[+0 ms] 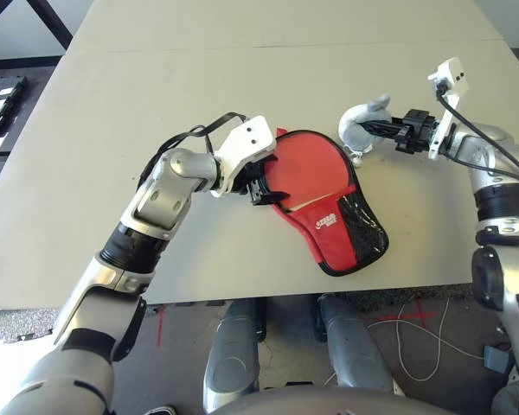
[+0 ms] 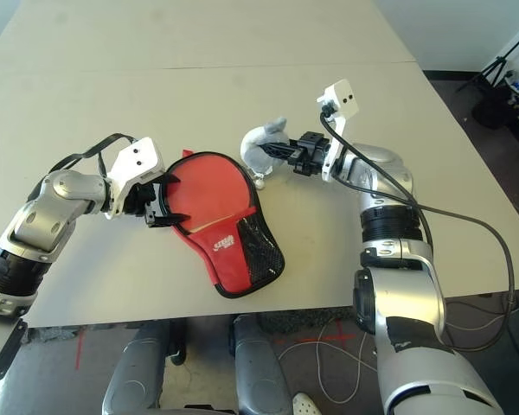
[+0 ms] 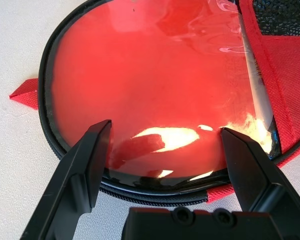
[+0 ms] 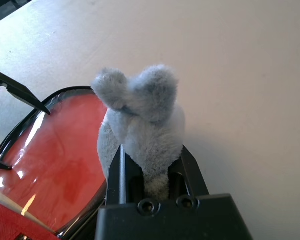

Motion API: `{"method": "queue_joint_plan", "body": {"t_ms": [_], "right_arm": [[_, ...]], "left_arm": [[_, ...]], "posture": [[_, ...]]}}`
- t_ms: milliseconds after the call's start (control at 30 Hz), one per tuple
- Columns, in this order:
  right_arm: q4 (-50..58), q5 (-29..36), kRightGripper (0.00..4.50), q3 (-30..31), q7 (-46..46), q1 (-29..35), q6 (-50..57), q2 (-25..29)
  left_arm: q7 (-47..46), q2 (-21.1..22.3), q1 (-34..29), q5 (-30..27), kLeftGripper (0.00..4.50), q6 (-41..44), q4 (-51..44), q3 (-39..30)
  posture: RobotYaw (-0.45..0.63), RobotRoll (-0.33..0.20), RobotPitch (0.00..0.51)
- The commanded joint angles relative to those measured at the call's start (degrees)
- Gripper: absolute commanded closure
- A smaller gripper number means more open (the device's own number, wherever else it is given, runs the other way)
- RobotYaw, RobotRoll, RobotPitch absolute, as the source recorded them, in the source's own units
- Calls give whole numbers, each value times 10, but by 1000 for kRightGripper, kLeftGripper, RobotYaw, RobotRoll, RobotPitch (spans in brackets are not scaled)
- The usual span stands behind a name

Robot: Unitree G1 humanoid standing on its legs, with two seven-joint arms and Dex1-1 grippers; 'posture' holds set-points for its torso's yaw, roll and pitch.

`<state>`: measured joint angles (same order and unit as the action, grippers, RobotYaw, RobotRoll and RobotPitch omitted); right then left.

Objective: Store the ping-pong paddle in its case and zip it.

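Next, my right gripper releases the fuzzy white-grey plush toy on the table (image 1: 426,229) next to the red case's black mesh pocket.
The red case (image 1: 329,226) lies flat near the table's front edge, its black mesh pocket (image 1: 362,226) and white logo toward me. A glossy red round face (image 3: 150,75), apparently the ping-pong paddle, shows under a clear window inside the black zipper edge (image 3: 155,192). Its handle is hidden. My left gripper (image 1: 258,181) stands open at the round end's left rim, one finger (image 3: 87,160) on each side over the window. My right gripper (image 1: 376,130) is shut on a fuzzy white-grey plush toy (image 4: 140,115), held just beyond the case's far right rim.
The pale table (image 1: 242,86) stretches far behind the case. A small red fabric tab (image 3: 25,92) sticks out from the case's rim. A black cable (image 1: 484,143) loops along my right forearm. The table's front edge runs just below the case.
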<state>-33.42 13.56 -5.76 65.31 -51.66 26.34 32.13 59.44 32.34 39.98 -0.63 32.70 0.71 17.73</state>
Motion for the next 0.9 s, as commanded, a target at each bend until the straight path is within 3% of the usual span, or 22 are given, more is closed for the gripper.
{"method": "queue_joint_plan", "body": {"t_ms": [33,267,900], "right_arm": [[27,13,4239,5,1,15,15,7],[69,30,4240,5,17,37,31,21],[230,111,4249,57,179,170,132,161]], "left_arm": [[10,-9,-23,20,0,13,35,59],[15,-18,-12,27,0,19,52,65],[24,-31,-4,28,0,37,61,74]], "posture": [[-32,0,299],[-31,0,303],[-51,0,305]]}}
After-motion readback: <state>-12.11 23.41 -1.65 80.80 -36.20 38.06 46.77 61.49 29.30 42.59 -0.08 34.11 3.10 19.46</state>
